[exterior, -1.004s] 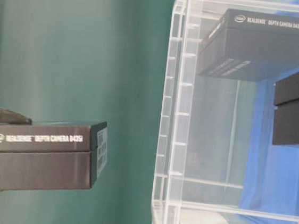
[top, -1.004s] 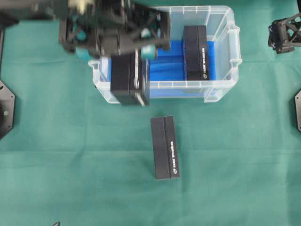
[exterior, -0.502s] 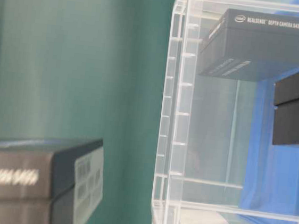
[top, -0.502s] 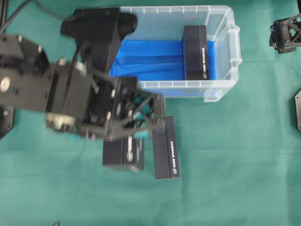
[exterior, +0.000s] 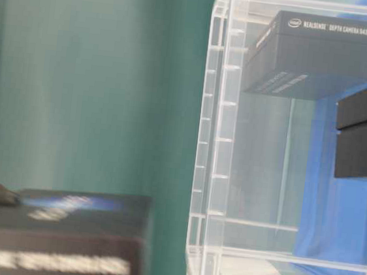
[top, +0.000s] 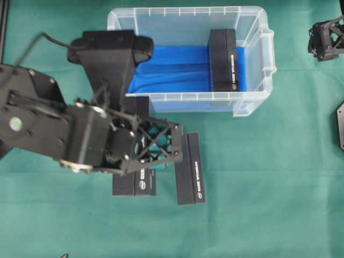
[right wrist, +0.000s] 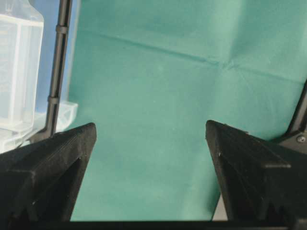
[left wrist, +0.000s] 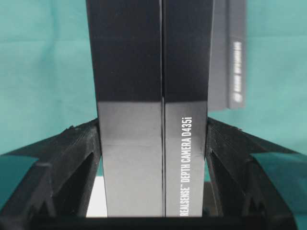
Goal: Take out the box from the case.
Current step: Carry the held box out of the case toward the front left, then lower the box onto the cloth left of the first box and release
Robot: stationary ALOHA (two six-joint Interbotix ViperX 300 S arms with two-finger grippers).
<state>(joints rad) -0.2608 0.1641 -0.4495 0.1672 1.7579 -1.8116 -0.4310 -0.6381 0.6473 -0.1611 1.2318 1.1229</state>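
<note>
My left gripper is holding the black box outside the case. It will put the box down on the green cloth (top: 130,169) next to the lying box.
The case (top: 199,97) is a clear bin with blue lining at the back of the green cloth; one black box (top: 223,60) lies inside it. Outside the case, my left gripper (top: 142,161) is shut on a second black box (top: 134,185). It holds that box just left of a third box (top: 189,169) lying on the cloth. In the left wrist view both fingers press the held box (left wrist: 153,120) at my left gripper (left wrist: 153,139), with the lying box (left wrist: 231,52) beyond. My right gripper (top: 327,38) is far right, open (right wrist: 151,139) and empty.
The table-level view shows the case wall (exterior: 209,147), the box inside (exterior: 310,55) and the blurred held box (exterior: 61,243) low at the left. The case's corner (right wrist: 17,72) shows at the left edge of the right wrist view. Green cloth lies under everything.
My left gripper has carried its box from above the case's front-left corner out over the rim and toward the front, still high above the cloth. The right gripper has not moved.
</note>
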